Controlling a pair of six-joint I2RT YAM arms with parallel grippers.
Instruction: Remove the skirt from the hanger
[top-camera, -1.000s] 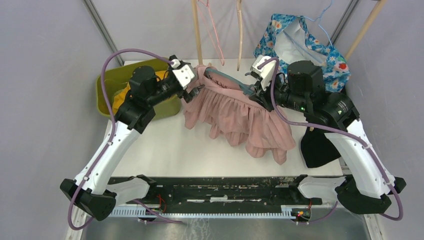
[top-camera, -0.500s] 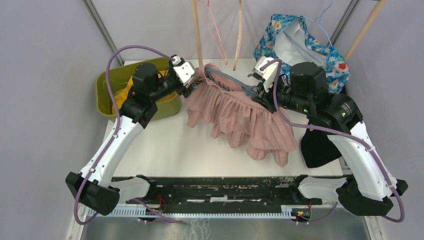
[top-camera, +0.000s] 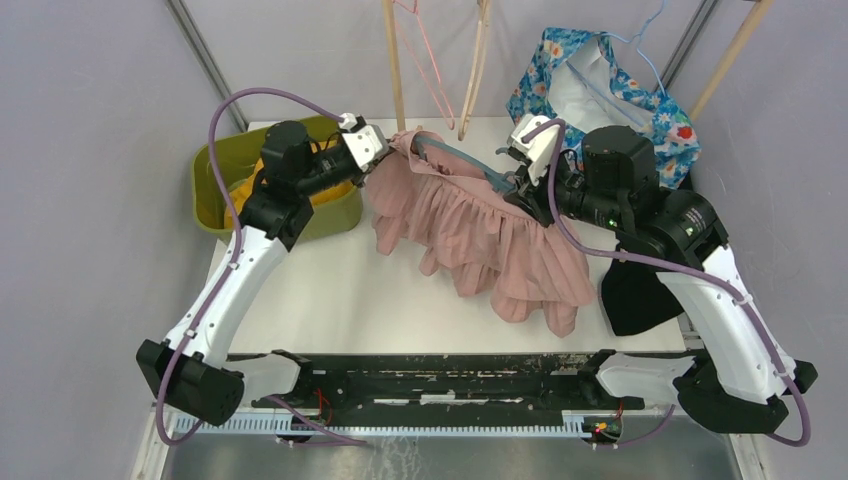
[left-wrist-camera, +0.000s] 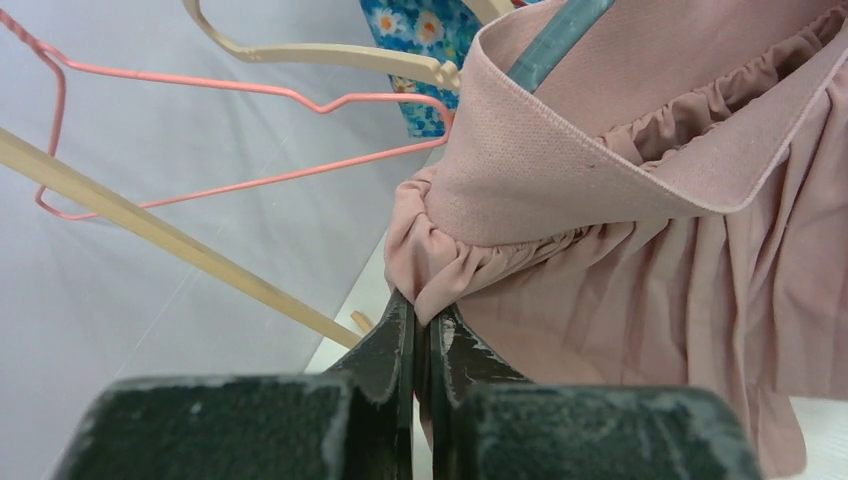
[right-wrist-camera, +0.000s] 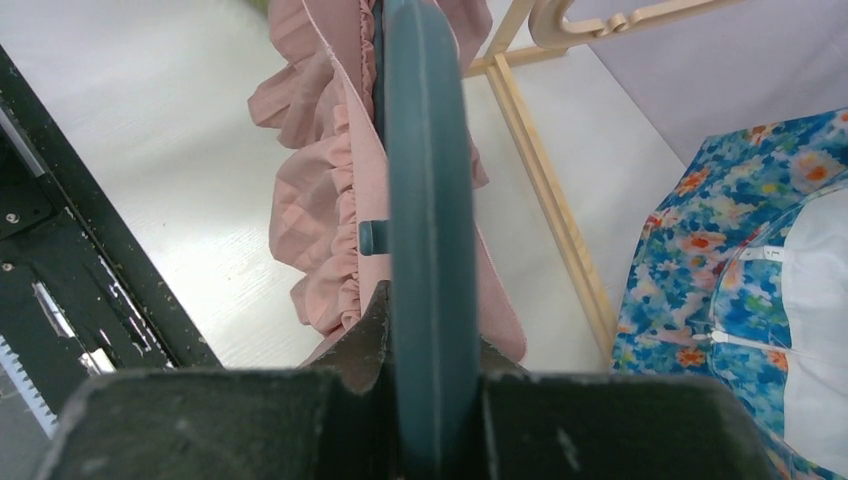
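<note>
My left gripper needs to take the waistband's open edge (left-wrist-camera: 612, 158) once I raise the hanger, as it now holds a fold under the waistband while the hanger sits inside.
A pink ruffled skirt (top-camera: 480, 235) hangs from a grey-blue hanger (top-camera: 462, 163) over the middle of the table; its elastic waistband (left-wrist-camera: 560, 150) wraps the hanger's bar. My left gripper (top-camera: 368, 172) is shut on a fold of the skirt (left-wrist-camera: 440, 270) just under the waistband's left end. My right gripper (top-camera: 517, 190) is shut on the hanger (right-wrist-camera: 425, 200), whose flat bar runs straight out between its fingers with the skirt (right-wrist-camera: 325, 190) draped on the left side.
A green bin (top-camera: 230, 160) with yellow cloth stands at the back left. A wooden rack (top-camera: 394, 60) with a pink wire hanger (left-wrist-camera: 250, 130) rises at the back. A blue flowered garment (top-camera: 600, 80) hangs back right. A black cloth (top-camera: 640, 295) lies by the right arm.
My left gripper was open beside the skirt's left edge; it moved in and shut on the fabric. The right gripper kept hold of the hanger and barely moved.
</note>
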